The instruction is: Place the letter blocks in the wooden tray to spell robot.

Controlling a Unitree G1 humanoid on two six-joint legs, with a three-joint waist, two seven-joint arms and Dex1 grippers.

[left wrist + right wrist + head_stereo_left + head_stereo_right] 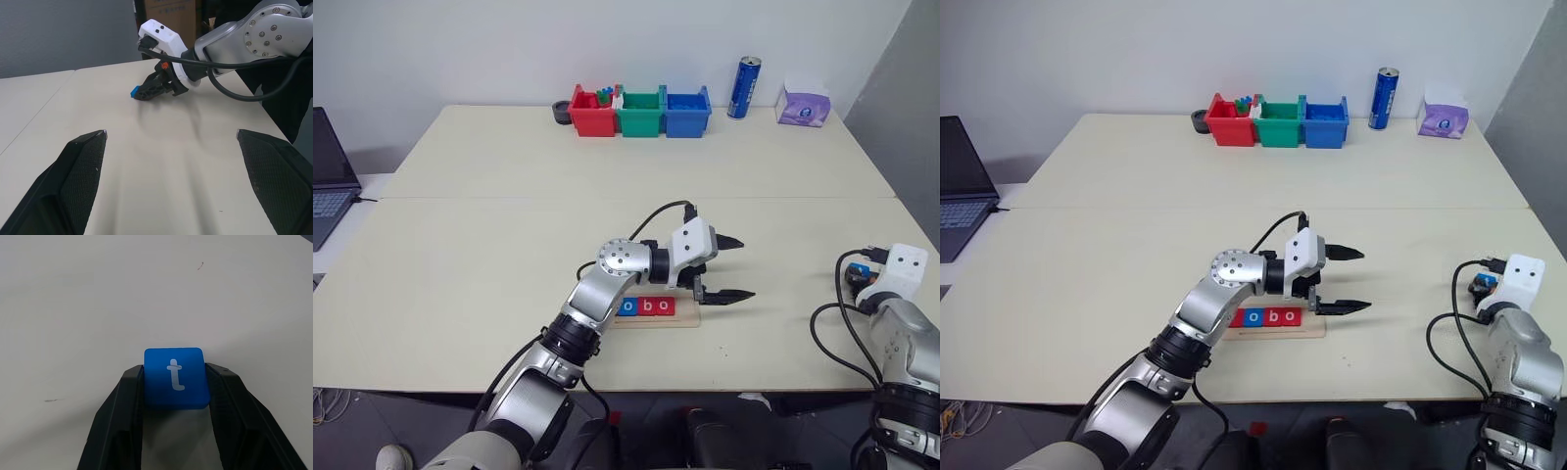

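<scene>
Next, my right gripper lets go of the blue t block on the table (733, 299) just beyond the red o end of the wooden tray.
The wooden tray (690, 319) lies near the table's front edge, partly under my left arm. It holds a blue o (627, 306), a red b (646, 306) and a red o (664, 306); the arm hides its left end. My left gripper (732, 268) hovers open and empty just past the tray's right end, pointing right. Far to the right, my right gripper (174, 373) is shut on a blue t block (175, 377) that sits low at the tabletop, one finger against each side. The left wrist view shows that gripper (141, 93) with the blue tile (134, 91) at its tip.
Red (592, 116), green (640, 115) and blue (687, 113) plastic bins stand at the back of the table. A blue can (744, 88) and a purple tissue pack (803, 104) are to their right. A laptop (328, 176) sits off the left edge.
</scene>
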